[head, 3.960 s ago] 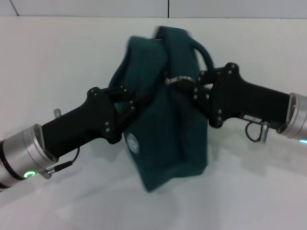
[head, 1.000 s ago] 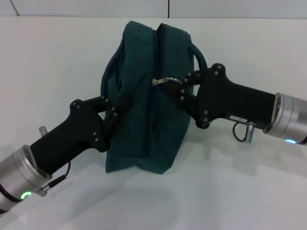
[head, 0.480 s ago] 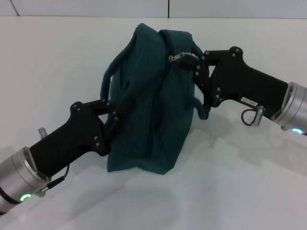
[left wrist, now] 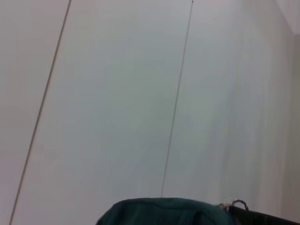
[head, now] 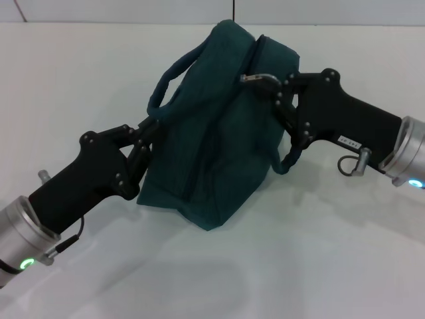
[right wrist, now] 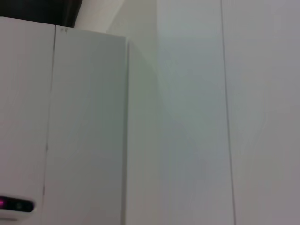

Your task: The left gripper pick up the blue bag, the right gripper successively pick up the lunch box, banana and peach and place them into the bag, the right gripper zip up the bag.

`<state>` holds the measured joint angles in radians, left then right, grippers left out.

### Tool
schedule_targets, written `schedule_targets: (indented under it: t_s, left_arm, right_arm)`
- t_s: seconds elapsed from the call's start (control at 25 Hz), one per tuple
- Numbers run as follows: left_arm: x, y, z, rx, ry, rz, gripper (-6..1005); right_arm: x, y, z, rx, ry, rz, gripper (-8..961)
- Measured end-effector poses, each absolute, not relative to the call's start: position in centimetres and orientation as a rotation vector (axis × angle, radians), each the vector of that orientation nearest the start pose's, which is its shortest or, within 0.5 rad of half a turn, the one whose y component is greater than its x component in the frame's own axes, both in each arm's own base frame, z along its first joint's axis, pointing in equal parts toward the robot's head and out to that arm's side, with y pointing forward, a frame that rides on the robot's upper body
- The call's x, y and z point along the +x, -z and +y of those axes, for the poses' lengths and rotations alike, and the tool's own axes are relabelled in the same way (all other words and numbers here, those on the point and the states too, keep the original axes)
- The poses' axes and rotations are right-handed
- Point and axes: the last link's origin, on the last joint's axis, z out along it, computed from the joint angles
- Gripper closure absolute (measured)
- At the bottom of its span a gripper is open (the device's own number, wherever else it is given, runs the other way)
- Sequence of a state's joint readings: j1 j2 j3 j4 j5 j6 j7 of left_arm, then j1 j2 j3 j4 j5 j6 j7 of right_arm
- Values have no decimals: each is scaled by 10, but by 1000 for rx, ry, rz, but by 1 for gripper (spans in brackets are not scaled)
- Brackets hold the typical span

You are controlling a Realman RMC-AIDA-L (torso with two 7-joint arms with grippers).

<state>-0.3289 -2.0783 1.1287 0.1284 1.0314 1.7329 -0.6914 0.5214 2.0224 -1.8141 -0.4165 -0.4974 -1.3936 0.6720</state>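
Observation:
My left gripper is pinching just the edge of the bag by its handle. It should open and grab fabric farther in before (head: 179, 125) my right gripper pulls the zipper.
The blue bag (head: 212, 153) rests on the white table (head: 319, 252), its top leaning to the right. My left gripper (head: 143, 141) is at the bag's lower left side, shut on the fabric below one rope handle (head: 171, 76). My right gripper (head: 279, 90) is at the bag's upper right, shut on the metal zipper pull (head: 255, 78). The zipper line along the top looks closed. The second handle (head: 292, 156) hangs under the right gripper. The left wrist view shows only the top edge of the bag (left wrist: 164, 211). The lunch box, banana and peach are out of view.
Bare white table surrounds the bag on all sides. Behind it runs a wall (head: 133, 10) with panel seams. The right wrist view shows only a white cabinet (right wrist: 61, 122) and wall.
Over the earlier frames the right gripper carried the zipper pull from the bag's middle toward the back right. The bag's top swung right, and the left gripper shifted left.

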Motion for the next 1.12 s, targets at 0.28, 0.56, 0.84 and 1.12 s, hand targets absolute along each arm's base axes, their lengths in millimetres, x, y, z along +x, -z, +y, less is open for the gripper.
schedule_targets:
  t_s: [0.28,0.56,0.84,1.12]
  left_arm:
    - [-277,28,249,-2187,1316,-432,972]
    - [-268,34,251,-2248,1343,-421,977]
    - [-262,36,250,-2277,1370,-403,942]
    - [-257,37,250,-2269,1408,-401,719]
  right_arm:
    - [186,56,316,-2490,-1262,88,940]
    - [179,58,318,-2509,-1297,133,940]
    - [178,57,319,-2496,-1306,141,940]
    - [178,58,318,-2500,-1305,144,940]
